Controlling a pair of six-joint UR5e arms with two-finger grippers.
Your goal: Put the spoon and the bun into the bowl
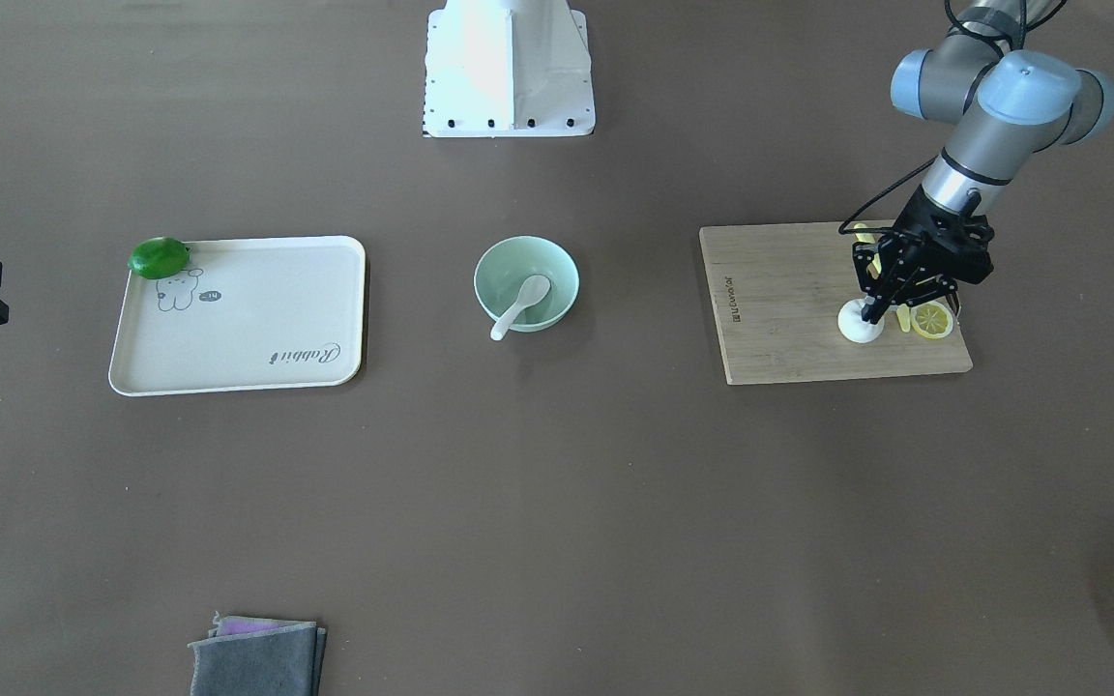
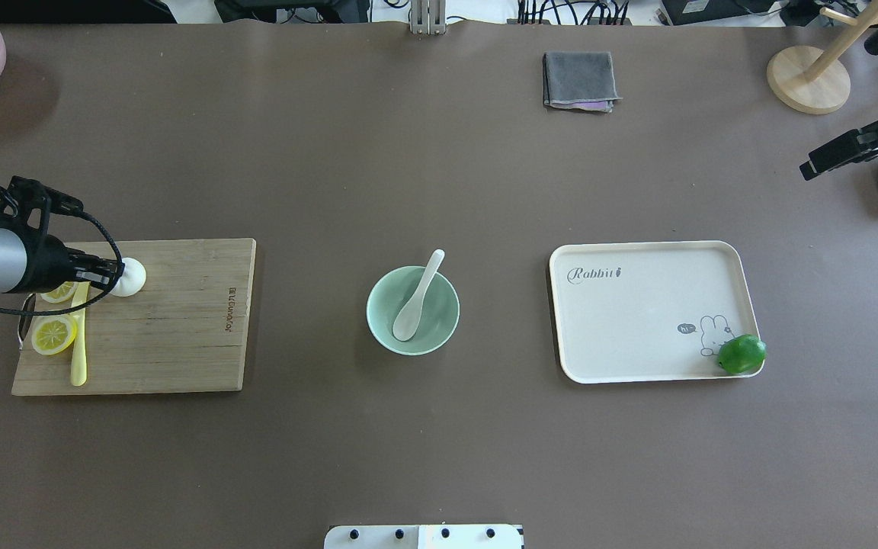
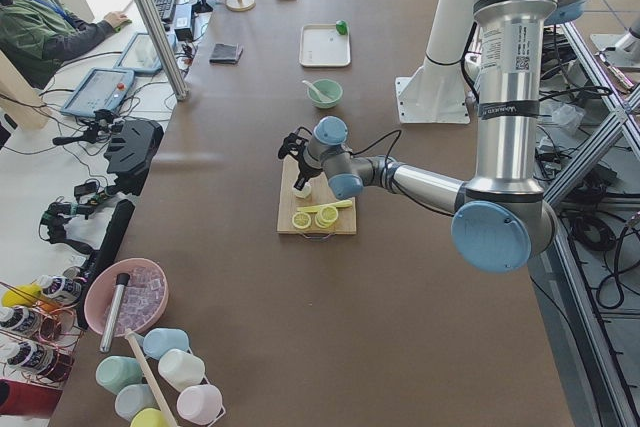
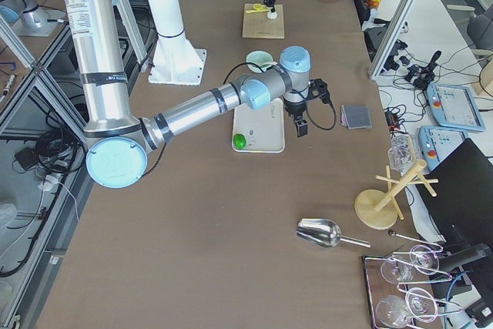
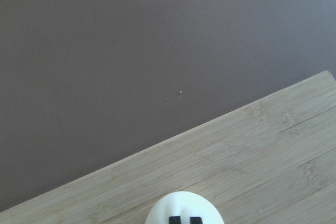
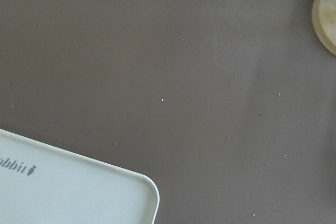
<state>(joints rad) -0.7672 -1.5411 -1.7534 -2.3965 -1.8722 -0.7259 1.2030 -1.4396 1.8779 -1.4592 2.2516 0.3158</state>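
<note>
Next, I release the white bun with my left gripper in the mint-green bowl (image 1: 533, 267), against the white spoon's scoop.
The white spoon (image 1: 518, 304) lies in the mint-green bowl (image 1: 489, 266) at the table's middle, with its handle over the rim; the overhead view shows the spoon (image 2: 416, 301) and bowl (image 2: 378, 293) too. The white bun (image 1: 857, 331) is held in my left gripper just above the wooden cutting board (image 1: 779, 309). My left gripper (image 1: 872, 314) points down onto the bun, its fingertips nearly together on the bun's top (image 5: 181, 205). My right gripper (image 2: 812, 168) hangs empty beyond the tray; no fingers show in its wrist view, so it looks open.
Two lemon slices (image 2: 54, 334) and a yellow knife (image 2: 79, 343) lie on the board beside the bun. A cream tray (image 2: 637, 320) holds a green lime (image 2: 741, 354). A folded grey cloth (image 2: 578, 80) and a wooden stand (image 2: 809, 76) are on the far side.
</note>
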